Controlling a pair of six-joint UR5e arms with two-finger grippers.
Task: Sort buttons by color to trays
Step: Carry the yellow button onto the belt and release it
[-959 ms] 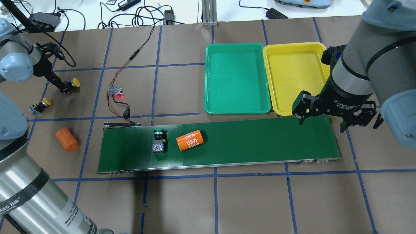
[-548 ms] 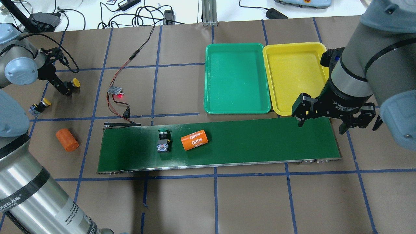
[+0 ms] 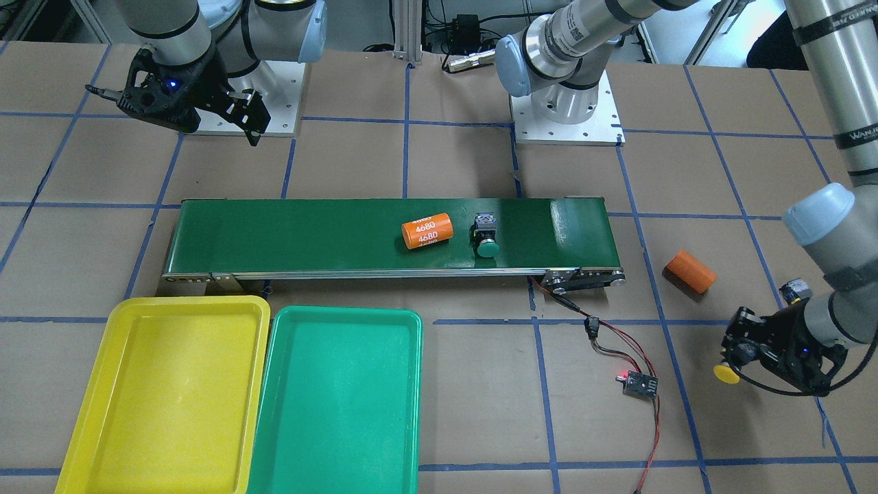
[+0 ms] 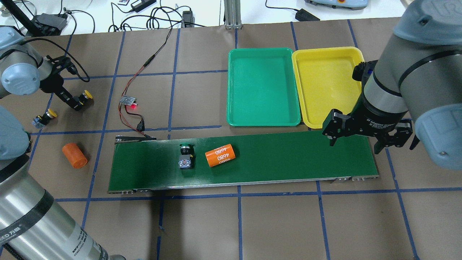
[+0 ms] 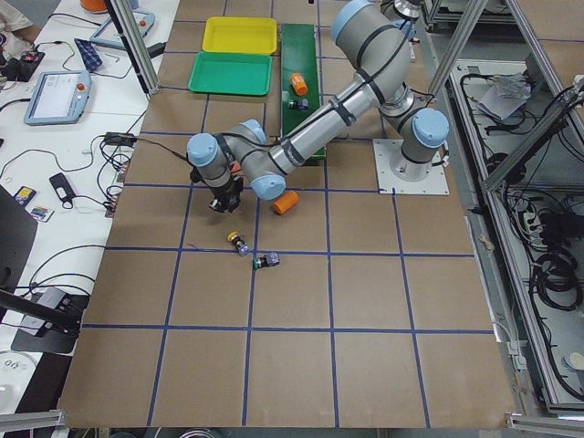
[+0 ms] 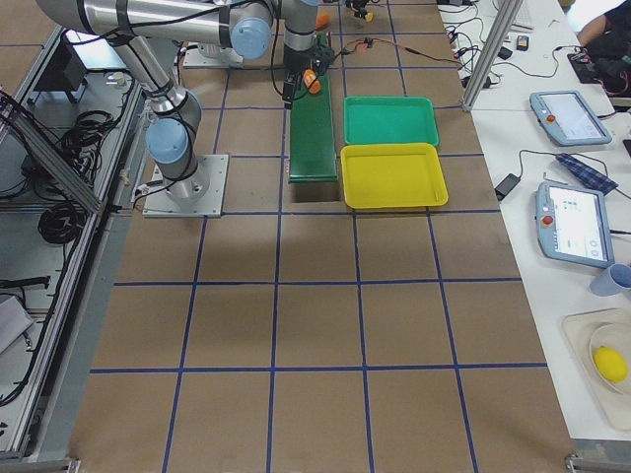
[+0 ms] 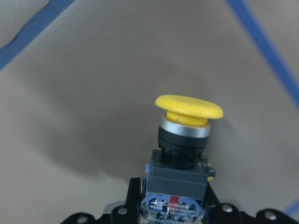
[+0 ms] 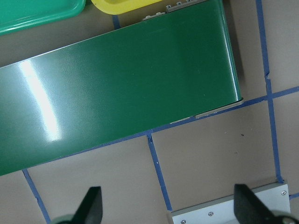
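Next, I release the yellow button with my left gripper on the conveyor belt (image 3: 544, 230) near its end by the plain orange cylinder.
My left gripper (image 4: 77, 101) is shut on a yellow button (image 4: 86, 95) at the table's far left. The left wrist view shows the jaws on its black switch body (image 7: 178, 179) and its cap (image 7: 188, 106) over the brown paper. A second yellow button (image 4: 44, 117) lies on the table nearby. A green button (image 4: 185, 157) lies on the conveyor belt (image 4: 288, 155), also seen from the front (image 3: 485, 237). Another button's body (image 3: 796, 291) peeks out behind my left arm. The green tray (image 4: 263, 86) and yellow tray (image 4: 325, 83) are empty. My right gripper (image 4: 368, 139) is open above the belt's right end.
An orange cylinder marked 4680 (image 4: 220, 155) lies on the belt right of the green button. A plain orange cylinder (image 4: 74, 155) lies left of the belt. A small circuit board with red and black wires (image 4: 128, 101) sits behind the belt's left end.
The green button and the 4680 cylinder have ridden the belt to the right. My left gripper has shifted slightly right and nearer with the yellow button. My right gripper has barely moved.
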